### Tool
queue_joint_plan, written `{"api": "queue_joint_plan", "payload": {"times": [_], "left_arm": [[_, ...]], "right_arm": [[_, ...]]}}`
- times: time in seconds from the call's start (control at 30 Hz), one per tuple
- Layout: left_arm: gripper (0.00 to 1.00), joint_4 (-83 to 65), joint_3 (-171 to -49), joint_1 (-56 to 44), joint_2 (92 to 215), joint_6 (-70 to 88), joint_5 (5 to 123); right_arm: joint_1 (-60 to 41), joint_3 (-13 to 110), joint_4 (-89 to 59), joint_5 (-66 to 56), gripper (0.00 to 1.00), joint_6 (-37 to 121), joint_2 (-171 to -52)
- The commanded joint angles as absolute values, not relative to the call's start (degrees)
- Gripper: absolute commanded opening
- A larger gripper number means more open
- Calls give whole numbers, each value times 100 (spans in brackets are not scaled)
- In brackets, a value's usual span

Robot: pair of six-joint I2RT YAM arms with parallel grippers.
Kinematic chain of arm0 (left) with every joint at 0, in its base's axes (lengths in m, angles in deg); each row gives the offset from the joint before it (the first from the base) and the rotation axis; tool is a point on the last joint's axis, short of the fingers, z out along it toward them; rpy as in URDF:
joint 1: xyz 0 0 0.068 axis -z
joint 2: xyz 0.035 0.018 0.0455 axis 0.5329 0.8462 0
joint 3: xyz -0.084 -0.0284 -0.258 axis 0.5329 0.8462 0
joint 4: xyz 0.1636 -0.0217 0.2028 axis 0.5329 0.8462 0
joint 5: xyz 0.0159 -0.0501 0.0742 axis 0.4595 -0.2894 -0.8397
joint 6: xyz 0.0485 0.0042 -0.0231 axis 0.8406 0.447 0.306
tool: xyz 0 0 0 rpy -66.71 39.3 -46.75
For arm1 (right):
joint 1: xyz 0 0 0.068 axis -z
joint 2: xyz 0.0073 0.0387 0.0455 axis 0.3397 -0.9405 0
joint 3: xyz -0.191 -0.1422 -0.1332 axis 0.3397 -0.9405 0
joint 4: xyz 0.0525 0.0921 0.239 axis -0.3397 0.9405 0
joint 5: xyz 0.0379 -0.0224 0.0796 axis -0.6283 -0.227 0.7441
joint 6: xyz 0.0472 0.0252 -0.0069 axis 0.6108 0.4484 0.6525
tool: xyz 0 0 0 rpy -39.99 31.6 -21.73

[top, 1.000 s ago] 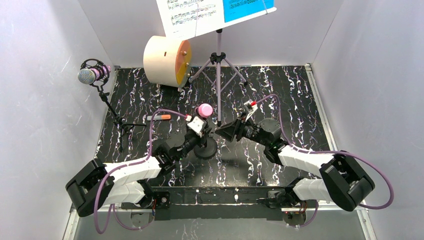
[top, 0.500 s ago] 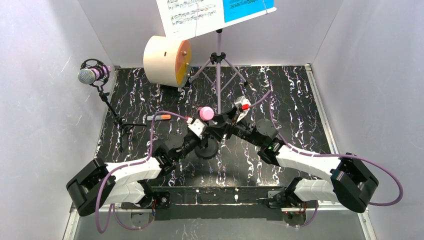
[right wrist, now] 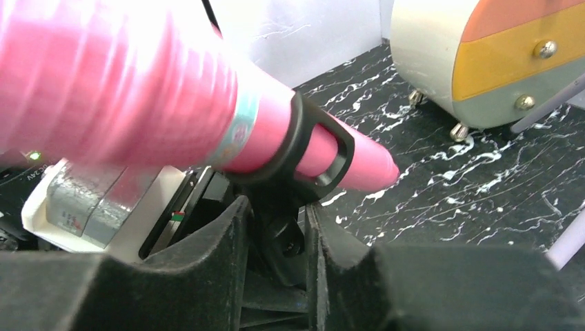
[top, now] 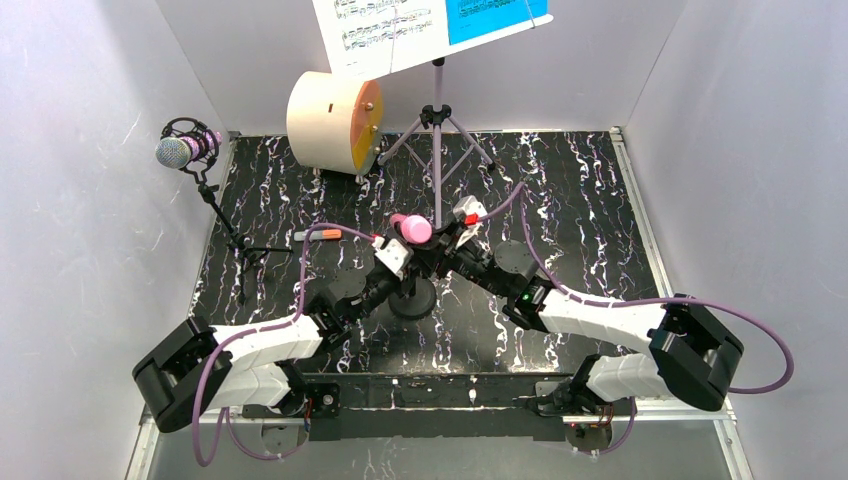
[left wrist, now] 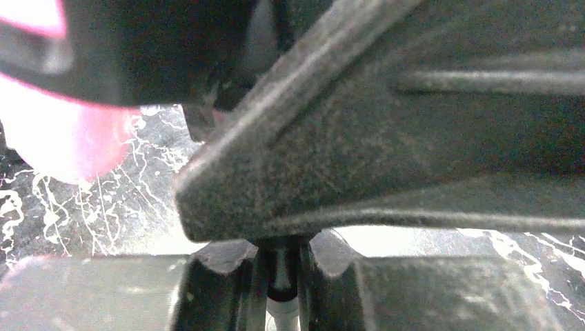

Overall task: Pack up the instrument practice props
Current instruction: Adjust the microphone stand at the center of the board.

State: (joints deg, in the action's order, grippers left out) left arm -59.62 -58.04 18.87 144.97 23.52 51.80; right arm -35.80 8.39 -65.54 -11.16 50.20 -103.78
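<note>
I will open my right gripper, back off and take the pink microphone's head [top: 416,229], because that gripper pinches the clip's black joint while the pink microphone sits in the clip.
The pink microphone [top: 412,228] [right wrist: 138,89] sits tilted in a black clip [right wrist: 314,148] on a thin stand with a round black base [top: 412,298]. My left gripper [top: 398,264] [left wrist: 279,276] is shut on the stand's thin post just below the clip. My right gripper [top: 437,256] [right wrist: 279,248] comes in from the right, its fingers pressed on both sides of the clip's black joint. A glittery purple microphone [top: 185,148] stands on a black tripod [top: 235,240] at the far left. The lilac music rack [top: 437,130] holds white [top: 385,30] and blue [top: 495,18] pages.
A cream drum with an orange face [top: 335,120] [right wrist: 483,62] lies on its side at the back. A small orange marker [top: 322,235] lies just left of the pink microphone. Grey walls close in on three sides of the black marbled tabletop [top: 560,190].
My right arm has swung left to the pink microphone and its jaws have narrowed round the clip's joint. The microphone is still held tilted in its clip. The left arm has stayed put.
</note>
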Motion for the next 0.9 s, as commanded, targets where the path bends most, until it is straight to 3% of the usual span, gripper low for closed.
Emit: {"api": "queue_joint_plan", "payload": {"times": [0.0,0.13,0.23,0.37,0.87], "left_arm": [[9,-5941,-5683,1949,14404,2422,5405],[43,-5934,-5675,1952,14282,2248,5175],[57,-5924,-5653,1950,14106,2066,5047],[63,-5915,-5570,1948,13849,1825,4991],[67,-5800,-4878,1949,12990,1593,5023]], "right_arm": [[-3549,1019,-6665,-1376,27,4683,-10439],[-3545,990,-6639,-1273,6,4500,-10391],[-3557,1009,-6522,-1072,1,4259,-10380],[-3556,915,-6508,-965,1,4075,-10374],[-3550,-241,-7935,-1204,3,4123,-10652]]}}
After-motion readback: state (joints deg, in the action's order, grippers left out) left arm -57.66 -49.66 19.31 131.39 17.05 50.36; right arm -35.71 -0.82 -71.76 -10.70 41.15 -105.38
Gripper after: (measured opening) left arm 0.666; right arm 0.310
